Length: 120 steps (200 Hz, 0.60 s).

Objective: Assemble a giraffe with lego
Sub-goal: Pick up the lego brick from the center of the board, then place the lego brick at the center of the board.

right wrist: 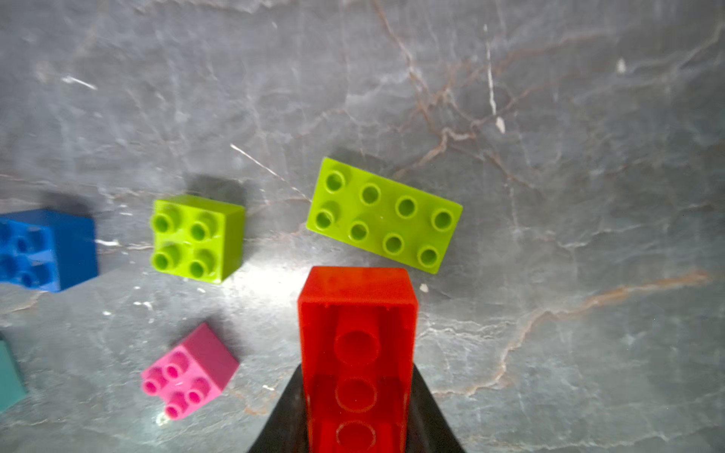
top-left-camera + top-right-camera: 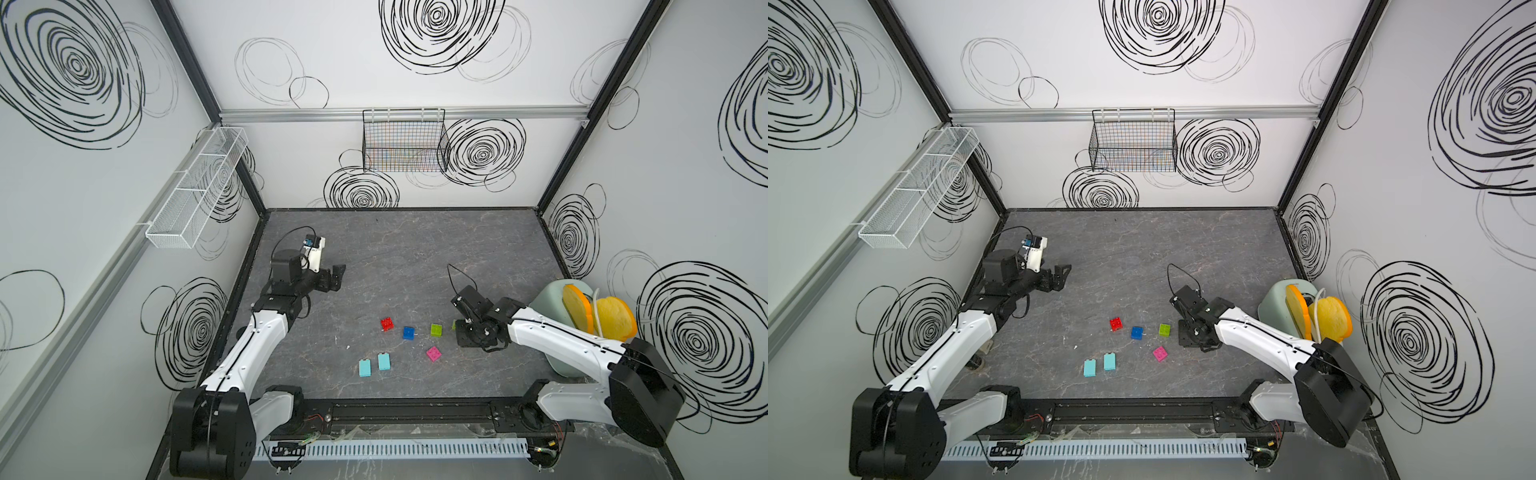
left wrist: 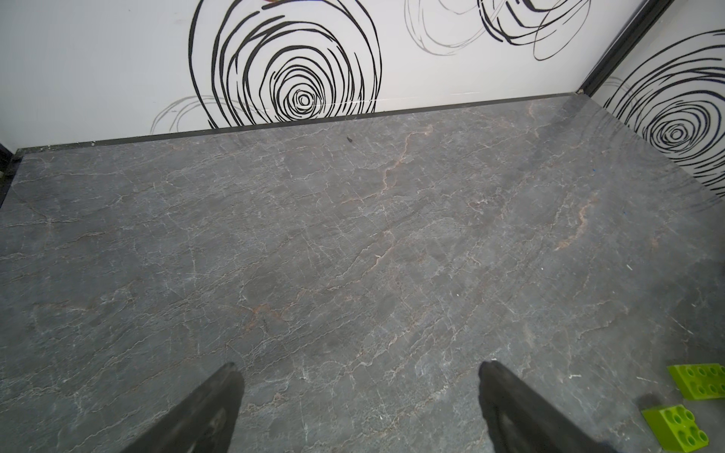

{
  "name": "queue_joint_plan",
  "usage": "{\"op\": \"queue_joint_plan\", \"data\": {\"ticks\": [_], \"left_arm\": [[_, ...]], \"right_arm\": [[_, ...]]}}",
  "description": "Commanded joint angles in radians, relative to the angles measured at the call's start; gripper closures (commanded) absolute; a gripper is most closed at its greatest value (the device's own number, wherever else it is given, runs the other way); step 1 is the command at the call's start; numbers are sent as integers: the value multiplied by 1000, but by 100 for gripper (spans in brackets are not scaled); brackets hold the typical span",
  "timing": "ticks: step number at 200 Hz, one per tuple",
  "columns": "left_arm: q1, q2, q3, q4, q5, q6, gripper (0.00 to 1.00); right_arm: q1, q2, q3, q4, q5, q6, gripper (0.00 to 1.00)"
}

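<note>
I will use my right gripper to set the long red brick down on the bare table (image 2: 411,305) (image 1: 46,92) just behind the blue brick.
No giraffe is in view; the lego lies as loose bricks on the dark table. In the right wrist view my right gripper (image 1: 357,376) is shut on a long red brick (image 1: 357,313), hollow underside showing, above a long lime brick (image 1: 384,215), a square lime brick (image 1: 196,239) and a pink brick (image 1: 188,372). In a top view the right gripper (image 2: 469,332) points down beside the lime brick (image 2: 436,330). Further left are a blue brick (image 2: 409,333), a red brick (image 2: 387,323) and two light-blue bricks (image 2: 365,368). My left gripper (image 2: 336,276) hangs open and empty far left.
A pale green bin (image 2: 552,303) with orange-yellow discs (image 2: 615,318) stands at the table's right edge behind the right arm. A black wire basket (image 2: 405,141) hangs on the back wall and a white mesh shelf (image 2: 195,187) on the left wall.
</note>
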Motion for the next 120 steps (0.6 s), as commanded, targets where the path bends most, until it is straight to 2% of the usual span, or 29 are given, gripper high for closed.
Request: {"op": "queue_joint_plan", "data": {"ticks": [1, 26, 49, 62, 83, 120], "left_arm": [[8, -20, 6, 6, 9, 6, 2], [2, -25, 22, -11, -12, 15, 2], [0, -37, 9, 5, 13, 16, 2], [0, -44, 21, -15, 15, 25, 2], [-1, -60, 6, 5, 8, 37, 2], [-3, -78, 29, -37, -8, 60, 2]], "right_arm": [[-5, -13, 70, -48, 11, -89, 76], [-5, 43, 183, -52, 53, -206, 77], [-6, 130, 292, -21, 94, -337, 84], [-5, 178, 332, 27, 73, -450, 90], [0, 243, 361, 120, 14, -631, 90], [17, 390, 479, 149, 30, -864, 90]]}}
